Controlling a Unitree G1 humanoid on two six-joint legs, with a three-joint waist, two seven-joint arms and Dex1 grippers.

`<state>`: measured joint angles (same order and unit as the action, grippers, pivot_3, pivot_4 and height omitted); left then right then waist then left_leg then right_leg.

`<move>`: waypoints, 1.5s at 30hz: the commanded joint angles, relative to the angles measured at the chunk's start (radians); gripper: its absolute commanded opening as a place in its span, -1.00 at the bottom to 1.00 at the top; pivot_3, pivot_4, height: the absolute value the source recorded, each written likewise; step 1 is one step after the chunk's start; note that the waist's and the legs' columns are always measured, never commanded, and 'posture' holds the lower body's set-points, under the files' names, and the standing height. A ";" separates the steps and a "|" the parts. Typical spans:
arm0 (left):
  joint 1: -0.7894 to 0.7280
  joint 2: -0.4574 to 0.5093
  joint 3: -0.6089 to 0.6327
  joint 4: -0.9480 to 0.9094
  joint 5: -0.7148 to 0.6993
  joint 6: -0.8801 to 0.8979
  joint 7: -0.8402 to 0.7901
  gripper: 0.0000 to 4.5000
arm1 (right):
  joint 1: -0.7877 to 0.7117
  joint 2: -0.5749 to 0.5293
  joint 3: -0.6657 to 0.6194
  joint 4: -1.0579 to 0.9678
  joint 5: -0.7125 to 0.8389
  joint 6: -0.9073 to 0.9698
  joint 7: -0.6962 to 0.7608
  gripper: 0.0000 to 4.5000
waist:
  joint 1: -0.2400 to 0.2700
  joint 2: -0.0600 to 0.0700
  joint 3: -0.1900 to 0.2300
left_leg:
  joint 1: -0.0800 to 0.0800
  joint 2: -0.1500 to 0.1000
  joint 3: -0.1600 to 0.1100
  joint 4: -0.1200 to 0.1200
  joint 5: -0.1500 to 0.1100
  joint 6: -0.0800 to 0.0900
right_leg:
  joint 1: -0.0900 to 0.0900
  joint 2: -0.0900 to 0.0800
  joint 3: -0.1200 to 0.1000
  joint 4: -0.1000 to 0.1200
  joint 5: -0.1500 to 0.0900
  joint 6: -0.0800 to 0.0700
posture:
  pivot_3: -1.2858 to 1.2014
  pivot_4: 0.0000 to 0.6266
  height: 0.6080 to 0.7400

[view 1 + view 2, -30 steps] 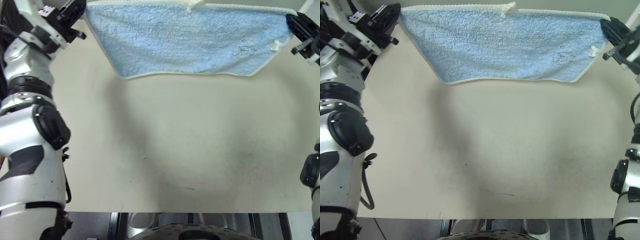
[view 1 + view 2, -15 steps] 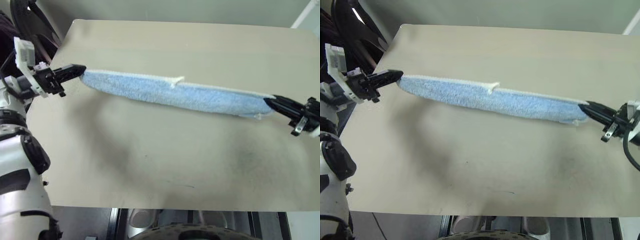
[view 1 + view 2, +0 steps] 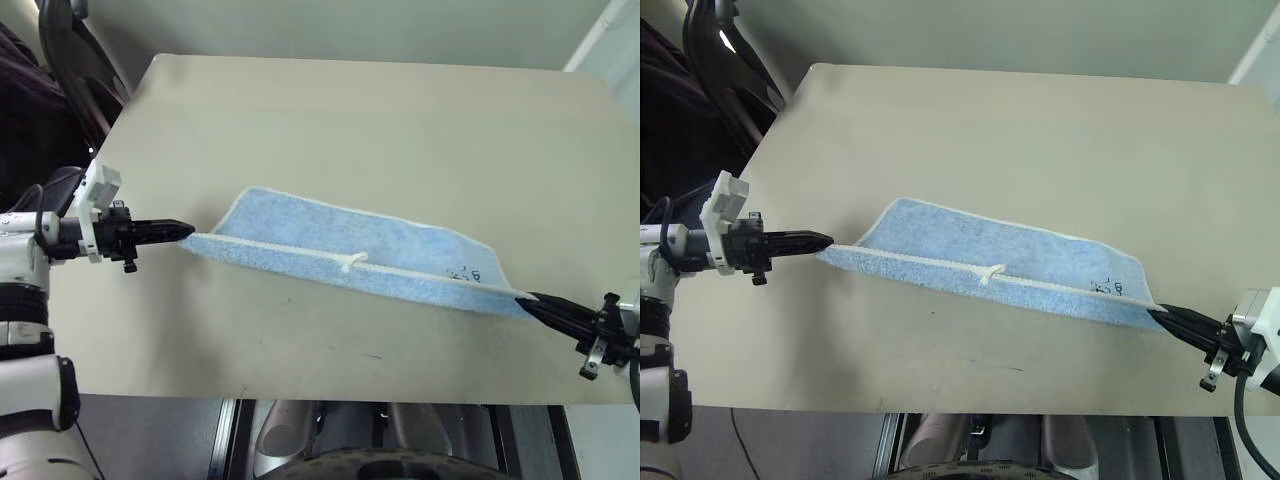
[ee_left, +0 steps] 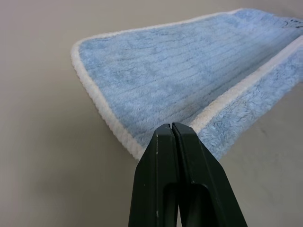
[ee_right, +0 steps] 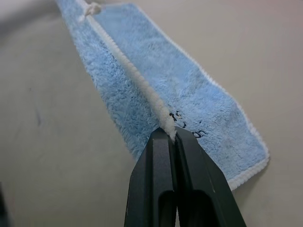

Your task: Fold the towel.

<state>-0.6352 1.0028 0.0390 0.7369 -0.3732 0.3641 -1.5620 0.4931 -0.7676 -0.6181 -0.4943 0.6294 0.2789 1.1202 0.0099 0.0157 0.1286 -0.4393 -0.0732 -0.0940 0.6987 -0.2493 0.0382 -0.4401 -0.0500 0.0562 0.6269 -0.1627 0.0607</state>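
Observation:
My right gripper needs to keep hold of the towel's near corner and lay it on the flat half's far corner (image 3: 503,256) (image 5: 265,157) beyond the dark writing; it's too early to let go.
The light blue towel (image 3: 350,250) with white corded edging stretches across the front half of the beige table (image 3: 350,110). Its far half lies flat on the table; its near edge is held taut, and the small white loop (image 3: 350,263) hangs at the middle of that edge. My left gripper (image 3: 188,232) is shut on the towel's left near corner (image 4: 191,127). My right gripper (image 3: 527,298) is shut on the towel's right near corner (image 5: 168,126), close to the table's front edge. Dark writing (image 3: 1107,287) marks the towel near its right end.
A dark chair (image 3: 80,60) stands off the table's far left corner. Bare tabletop runs beyond the towel to the far edge. The table's front edge (image 3: 330,398) is just below the towel, with grey equipment underneath.
Both grippers have come down and back toward me with the towel. It hung spread in the air, then swung over the table; its far half now lies flat on the tabletop.

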 commanded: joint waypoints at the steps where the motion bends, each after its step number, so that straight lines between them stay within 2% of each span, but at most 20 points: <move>1: 0.006 0.060 -0.020 -0.055 -0.043 0.028 -0.052 -0.98 | 0.041 -0.014 -0.027 -0.041 -0.012 -0.027 0.035 -1.00 | -0.003 0.000 0.000 | 0.000 0.000 0.000 0.000 0.000 0.000 | 0.000 0.000 0.000 0.000 0.000 0.000 | 0.03 -0.52 0.89; 5: -0.011 0.103 -0.069 -0.052 -0.057 0.021 -0.052 -0.98 | 0.100 -0.043 -0.028 -0.046 -0.049 -0.047 0.084 -1.00 | -0.004 0.000 0.000 | 0.000 0.000 0.000 -0.001 -0.001 -0.002 | -0.001 0.001 0.000 0.000 -0.002 -0.001 | 0.03 -0.52 0.89; 8: -0.036 0.098 -0.077 -0.025 -0.046 -0.002 -0.052 -0.98 | 0.063 -0.052 -0.029 -0.034 -0.030 -0.033 0.061 -1.00 | -0.004 -0.001 0.000 | -0.001 0.000 -0.001 -0.001 -0.002 -0.004 | -0.001 0.001 0.000 0.000 -0.003 -0.002 | 0.03 -0.52 0.89; 14: -0.140 -0.039 -0.060 0.073 -0.009 -0.039 -0.008 -0.98 | -0.095 -0.051 0.032 0.041 -0.060 0.004 -0.043 -1.00 | 0.000 -0.002 -0.001 | -0.001 0.000 -0.001 -0.001 -0.002 -0.004 | -0.002 0.001 0.001 0.000 -0.003 -0.002 | 0.03 -0.52 0.89; 19: -0.259 -0.165 -0.063 0.246 0.069 -0.153 0.060 -0.98 | -0.161 -0.034 0.100 0.109 -0.109 -0.011 -0.086 -1.00 | 0.005 -0.003 -0.001 | -0.002 0.001 -0.002 -0.001 0.003 -0.012 | -0.002 0.001 0.000 0.000 -0.004 -0.001 | 0.03 -0.52 0.89; 23: -0.348 -0.231 -0.039 0.377 0.110 -0.234 0.133 -0.98 | -0.190 -0.017 0.142 0.161 -0.146 -0.034 -0.107 -1.00 | 0.005 -0.003 -0.001 | -0.004 0.001 -0.002 -0.001 0.011 0.000 | -0.002 0.001 -0.001 -0.002 -0.004 0.001 | 0.03 -0.52 0.89; 29: -0.410 -0.242 -0.013 0.473 0.163 -0.292 0.172 -0.98 | -0.200 -0.021 0.146 0.236 -0.195 -0.083 -0.113 -1.00 | 0.004 -0.003 -0.001 | -0.004 0.001 -0.002 -0.001 0.009 0.000 | -0.002 0.001 0.000 -0.002 -0.006 0.005 | 0.03 -0.52 0.89; 36: -0.399 -0.238 0.014 0.526 0.223 -0.355 0.254 -0.98 | -0.235 -0.030 0.149 0.304 -0.213 -0.129 -0.110 -1.00 | 0.005 -0.003 -0.001 | -0.004 0.001 -0.002 -0.001 0.009 0.001 | -0.002 0.001 0.000 -0.003 -0.007 0.006 | 0.03 -0.52 0.89; 45: -0.395 -0.312 0.051 0.544 0.244 -0.404 0.352 -0.98 | -0.341 -0.024 0.217 0.420 -0.272 -0.196 -0.141 -1.00 | 0.011 -0.003 -0.001 | -0.004 0.000 -0.002 -0.001 0.011 0.002 | -0.002 0.000 0.000 -0.002 -0.005 0.005 | 0.03 -0.52 0.89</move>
<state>-1.0218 0.6831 0.0646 1.2843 -0.1322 -0.0149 -1.2454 0.1561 -0.7841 -0.3943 -0.0878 0.3730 0.1112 0.9849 0.0212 0.0125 0.1280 -0.4437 -0.0731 -0.0956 0.6982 -0.2386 0.0404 -0.4418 -0.0497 0.0557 0.6252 -0.1679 0.0657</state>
